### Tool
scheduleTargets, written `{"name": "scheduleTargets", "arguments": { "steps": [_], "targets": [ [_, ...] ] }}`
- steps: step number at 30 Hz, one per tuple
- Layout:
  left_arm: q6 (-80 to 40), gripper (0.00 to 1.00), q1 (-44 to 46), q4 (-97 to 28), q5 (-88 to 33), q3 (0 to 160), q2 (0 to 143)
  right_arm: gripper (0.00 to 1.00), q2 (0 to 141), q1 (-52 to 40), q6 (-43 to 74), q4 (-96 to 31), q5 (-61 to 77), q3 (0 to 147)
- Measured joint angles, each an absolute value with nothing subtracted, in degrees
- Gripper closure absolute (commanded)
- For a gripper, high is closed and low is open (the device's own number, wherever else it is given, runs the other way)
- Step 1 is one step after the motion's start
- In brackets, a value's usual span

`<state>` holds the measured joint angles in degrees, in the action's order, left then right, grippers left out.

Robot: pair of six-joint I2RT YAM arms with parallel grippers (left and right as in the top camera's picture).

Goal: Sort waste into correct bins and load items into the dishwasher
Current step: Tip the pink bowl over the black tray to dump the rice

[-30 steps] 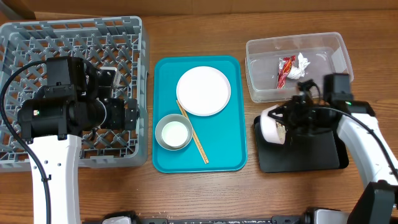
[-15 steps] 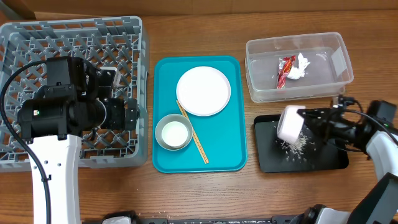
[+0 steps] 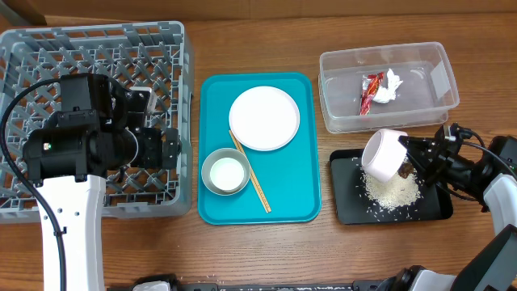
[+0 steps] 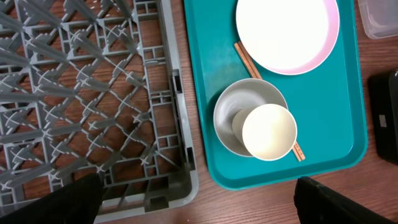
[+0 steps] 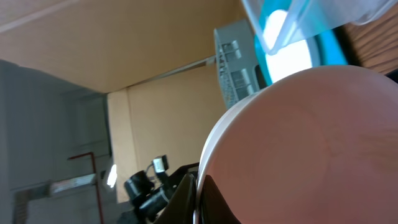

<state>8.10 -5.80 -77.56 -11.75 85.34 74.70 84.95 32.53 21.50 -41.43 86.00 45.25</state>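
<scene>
The robot's right gripper will set the pale pink bowl down on the white plate in the teal serving tray [image 3: 261, 125] [image 5: 288, 60].
My right gripper [image 3: 409, 162] is shut on the rim of a pale pink bowl [image 3: 383, 153] and holds it tipped on its side over the black tray [image 3: 349, 208]. Loose white rice [image 3: 393, 191] lies heaped on that tray. In the right wrist view the bowl [image 5: 311, 143] fills the lower right of the frame, its rim pinched between my fingers [image 5: 199, 198]. The red wrapper [image 3: 371, 91] with white tissue lies in the clear tub [image 3: 339, 117]. My left gripper [image 4: 205, 208] is open and empty above the grey dish rack's [image 3: 97, 48] right edge.
The teal serving tray [image 3: 299, 206] holds a white plate [image 3: 264, 119], a second bowl [image 3: 212, 184] with a small white cup [image 4: 268, 132] in it, and wooden chopsticks [image 3: 257, 184]. They also show in the left wrist view, beside the rack [image 4: 87, 93].
My right gripper has swung right and tipped the bowl. Rice has poured out and the heap on the black tray has grown. The left arm has not moved.
</scene>
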Motion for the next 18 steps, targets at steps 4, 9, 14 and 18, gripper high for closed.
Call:
{"name": "scheduleTargets", "arguments": {
  "steps": [4,9,14,18],
  "targets": [
    [8.1,0.0,-5.8,-77.6,-11.7,85.3,74.7,0.96,84.9,32.5,22.9,-41.4,87.2,45.3],
    [8.1,0.0,-5.8,-77.6,-11.7,85.3,74.7,0.96,84.9,32.5,24.3,-41.4,87.7,45.3],
    [8.1,0.0,-5.8,-77.6,-11.7,85.3,74.7,0.96,84.9,32.5,24.8,-40.8,87.8,45.3],
    [8.1,0.0,-5.8,-77.6,-11.7,85.3,74.7,0.96,84.9,31.9,23.4,-39.0,87.4,45.3]
  ]
}}
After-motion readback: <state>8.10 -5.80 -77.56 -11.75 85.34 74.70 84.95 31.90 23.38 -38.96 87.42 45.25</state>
